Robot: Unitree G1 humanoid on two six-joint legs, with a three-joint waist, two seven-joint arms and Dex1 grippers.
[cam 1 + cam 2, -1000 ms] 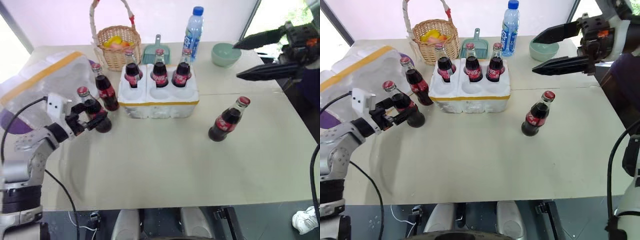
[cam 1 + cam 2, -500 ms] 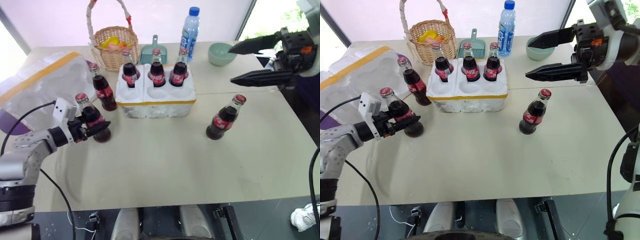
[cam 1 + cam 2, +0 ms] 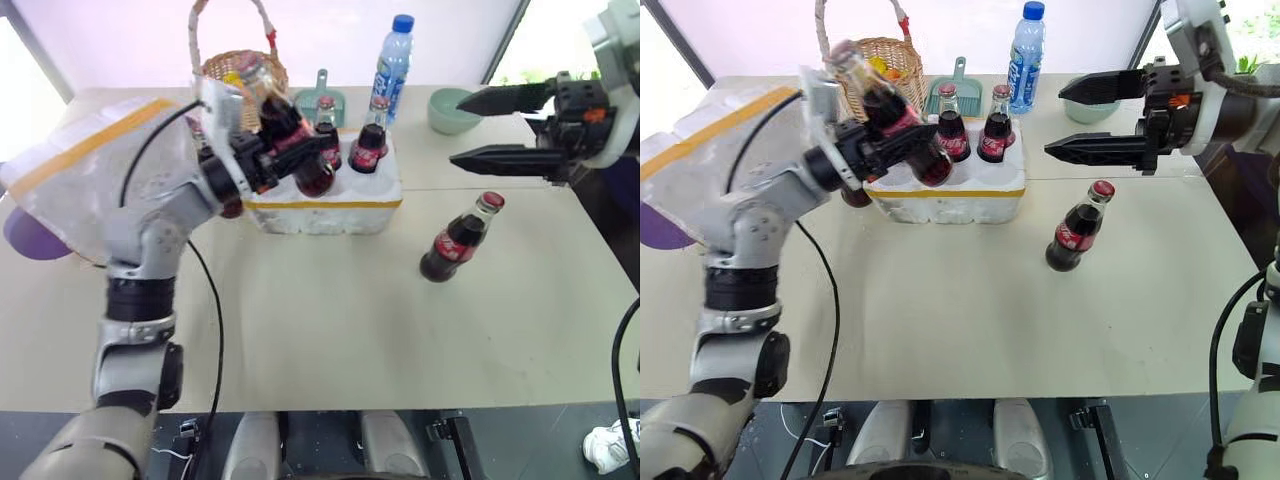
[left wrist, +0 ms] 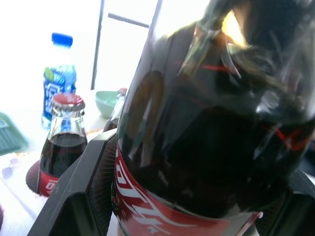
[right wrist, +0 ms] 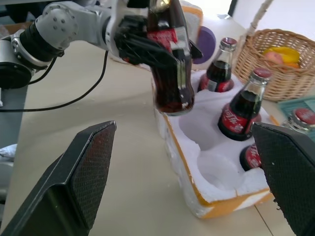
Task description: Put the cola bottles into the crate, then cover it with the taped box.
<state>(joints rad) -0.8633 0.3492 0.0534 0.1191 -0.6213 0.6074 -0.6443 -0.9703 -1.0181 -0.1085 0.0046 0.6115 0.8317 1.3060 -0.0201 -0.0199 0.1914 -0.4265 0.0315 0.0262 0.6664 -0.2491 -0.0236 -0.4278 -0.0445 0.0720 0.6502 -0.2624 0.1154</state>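
Observation:
My left gripper should release the cola bottle in the front middle hole of the crate (image 3: 325, 167). The cola bottle is tilted in the air over the crate.
My left gripper (image 3: 292, 152) is shut on a cola bottle (image 3: 892, 112) with a red label. It holds the bottle tilted in the air over the front left part of the crate (image 3: 322, 205), a white foam block with a yellow band. In the right wrist view the held bottle (image 5: 169, 69) hangs just above the crate's far corner, and three cola bottles stand in the back holes (image 5: 242, 110). Another cola bottle (image 3: 458, 240) stands on the table right of the crate. My right gripper (image 3: 462, 128) is open, above that bottle. The taped box (image 3: 90, 165) lies at the left.
A wicker basket (image 3: 902, 58), a teal dustpan (image 3: 318, 95), a blue-capped water bottle (image 3: 392, 55) and a green bowl (image 3: 448, 108) stand behind the crate. One more cola bottle (image 3: 232, 205) is half hidden behind my left arm. A purple object (image 3: 25, 230) lies beside the taped box.
My left gripper closed on the bottle near the taped box, lifted it off the table and swung it right to above the crate. The right gripper stayed nearly where it was.

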